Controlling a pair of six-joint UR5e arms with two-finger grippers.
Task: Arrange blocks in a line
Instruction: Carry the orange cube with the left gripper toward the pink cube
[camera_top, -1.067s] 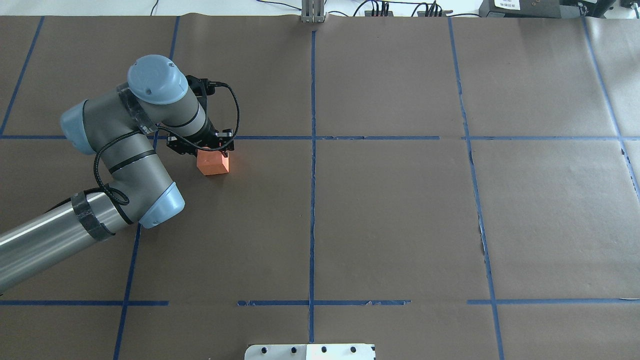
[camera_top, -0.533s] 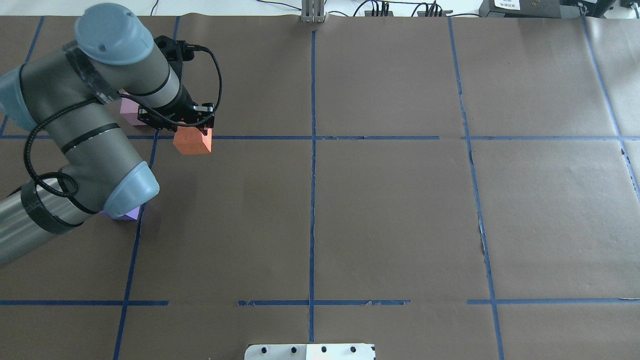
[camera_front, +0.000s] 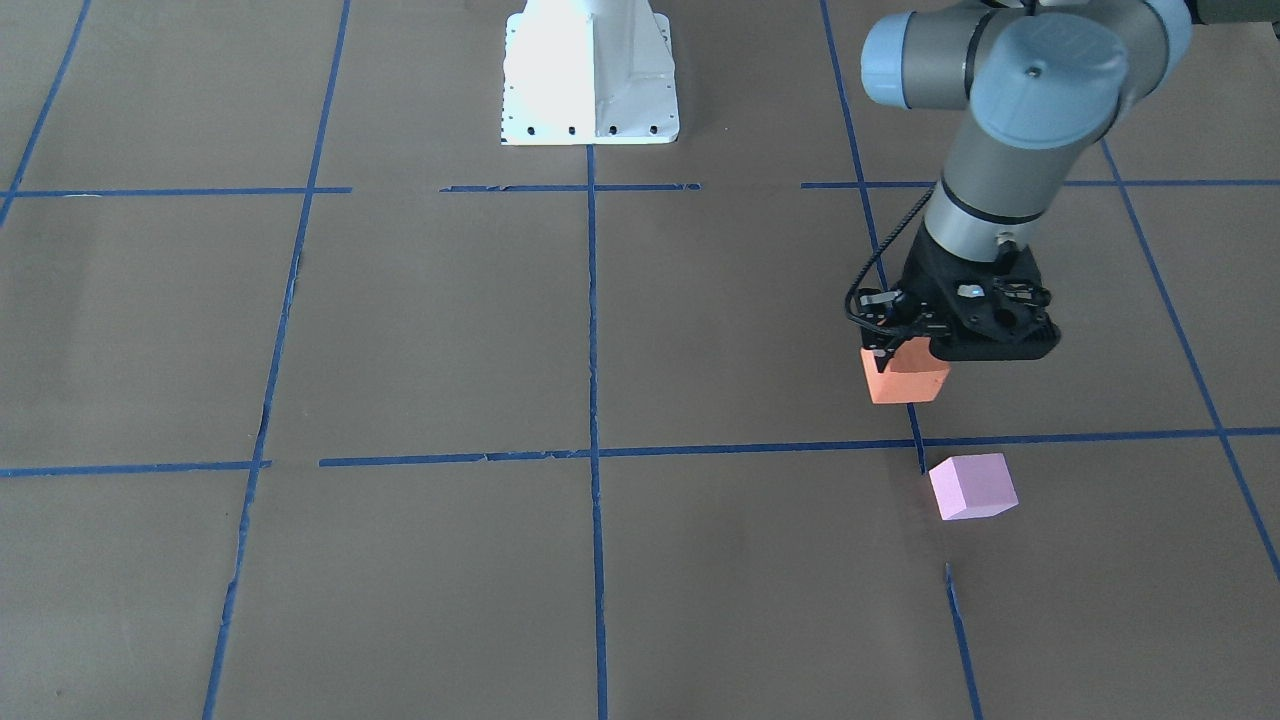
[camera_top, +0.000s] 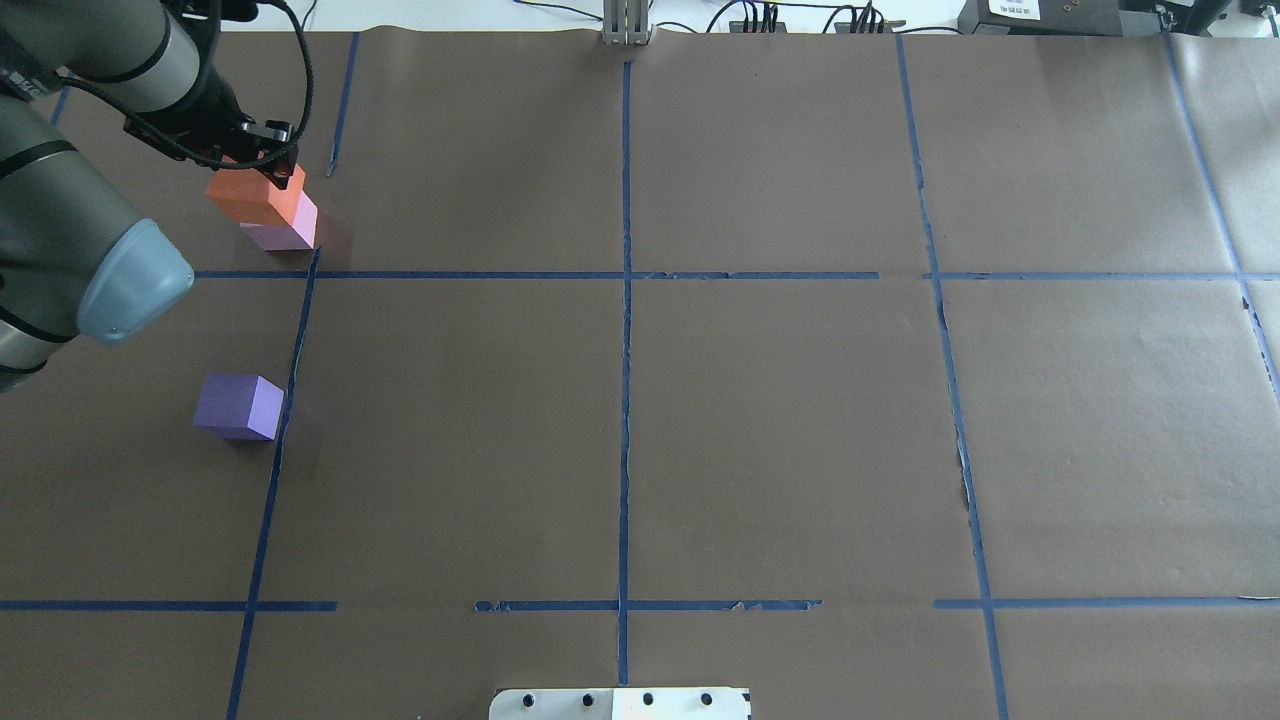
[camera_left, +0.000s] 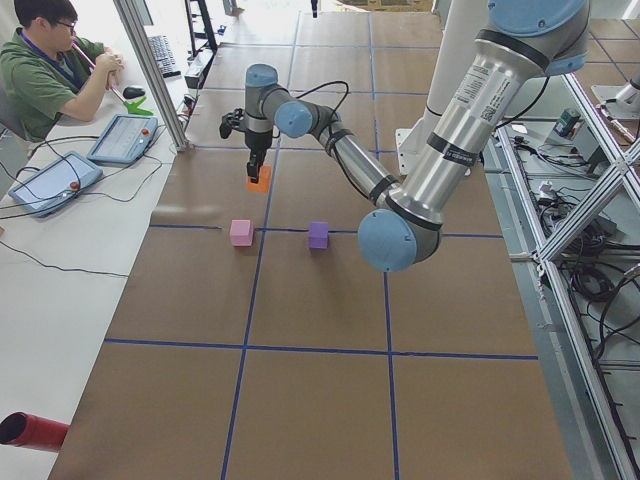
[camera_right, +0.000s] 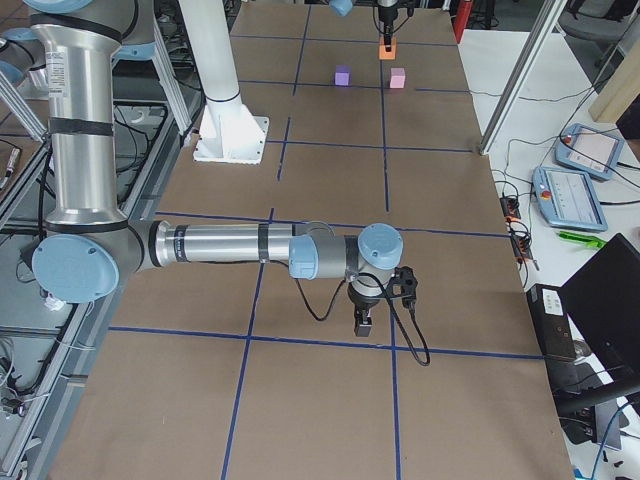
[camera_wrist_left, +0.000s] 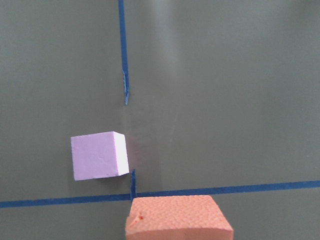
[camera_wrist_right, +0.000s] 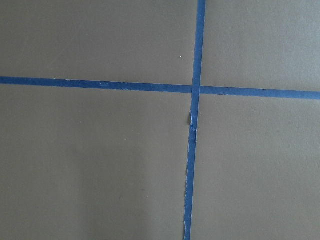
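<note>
Next, I set the orange block just across the blue tape line from the pale pink block (camera_front: 954, 379) with my left gripper.
My left gripper (camera_top: 258, 165) is shut on the orange block (camera_top: 255, 195) and holds it above the table, just over and beside the pale pink block (camera_top: 282, 236). In the front view the gripper (camera_front: 905, 352) holds the orange block (camera_front: 905, 378) in the air, with the pink block (camera_front: 972, 486) on the paper a little in front of it. The left wrist view shows the orange block (camera_wrist_left: 177, 219) at the bottom edge and the pink block (camera_wrist_left: 98, 155) ahead to the left. The violet-purple block (camera_top: 240, 405) sits apart, nearer the robot. My right gripper (camera_right: 363, 322) hangs over bare paper; I cannot tell whether it is open.
The table is brown paper with a blue tape grid (camera_top: 625, 275). The white base plate (camera_top: 620, 703) sits at the near edge. An operator (camera_left: 45, 60) sits at the far side with tablets (camera_left: 125, 137) and cables. The right wrist view shows only a tape crossing (camera_wrist_right: 194, 89).
My left arm has lifted the orange block and carried it left and farther from the robot. This uncovered the pink and purple blocks, and the orange block now hangs by the pink one.
</note>
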